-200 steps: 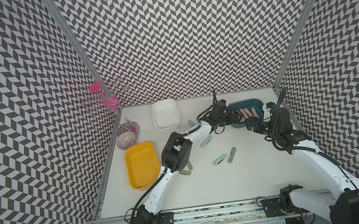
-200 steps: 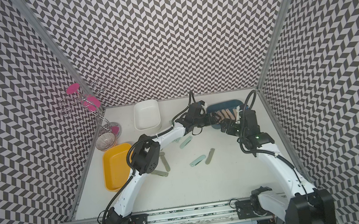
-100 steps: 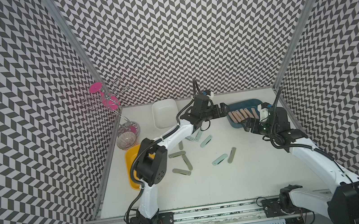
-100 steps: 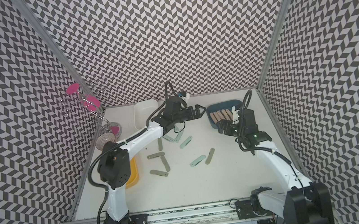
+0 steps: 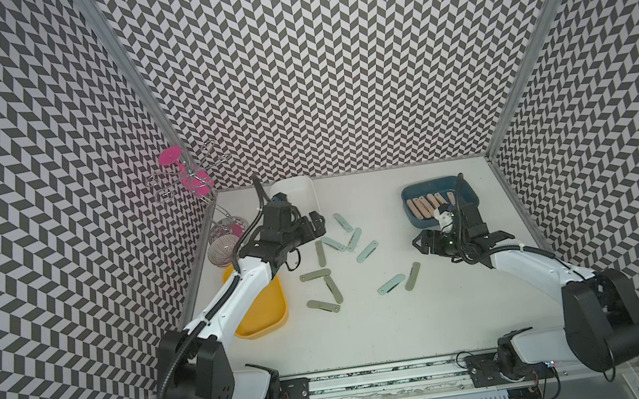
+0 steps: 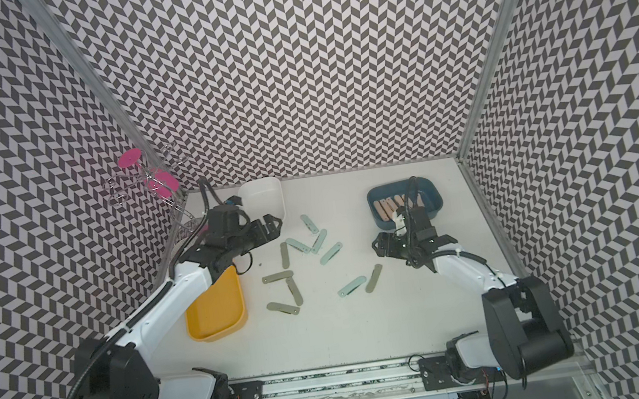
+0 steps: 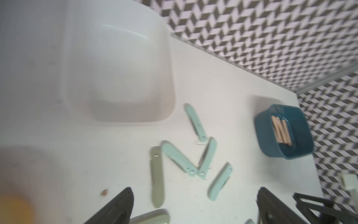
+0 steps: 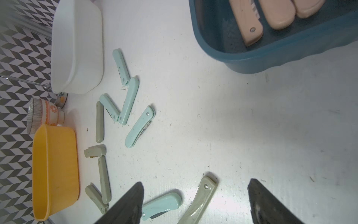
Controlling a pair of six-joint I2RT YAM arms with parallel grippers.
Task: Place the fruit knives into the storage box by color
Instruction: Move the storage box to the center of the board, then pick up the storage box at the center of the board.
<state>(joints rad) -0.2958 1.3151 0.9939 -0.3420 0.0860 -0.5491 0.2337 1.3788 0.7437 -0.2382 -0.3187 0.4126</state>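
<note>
The yellow box should be my left gripper's next stop, and it should close on the yellow box's rim (image 5: 281, 287), on the side facing the olive knives.
Several pale mint fruit knives (image 5: 334, 244) and olive grey-green ones (image 5: 333, 289) lie scattered on the white table. One mint knife (image 8: 161, 204) and one olive knife (image 8: 201, 195) lie apart at centre right. Peach-pink knives (image 5: 423, 205) lie side by side in the blue storage box (image 5: 472, 193). My left gripper (image 5: 315, 226) hovers open and empty between the white box (image 5: 299, 188) and the mint cluster (image 7: 205, 155). My right gripper (image 5: 418, 244) stands open and empty just in front of the blue box, and in the right wrist view the lone olive knife lies on the table below its jaws.
An empty yellow box (image 5: 266, 316) sits at the left under my left forearm. A small patterned cup (image 5: 223, 248) and a wire rack with pink cups (image 5: 189, 175) stand at the back left corner. Chevron walls close in three sides.
My left arm has swung back from the blue box to the left, stopping by the white box. My right gripper has come down lower, staying by the blue box.
</note>
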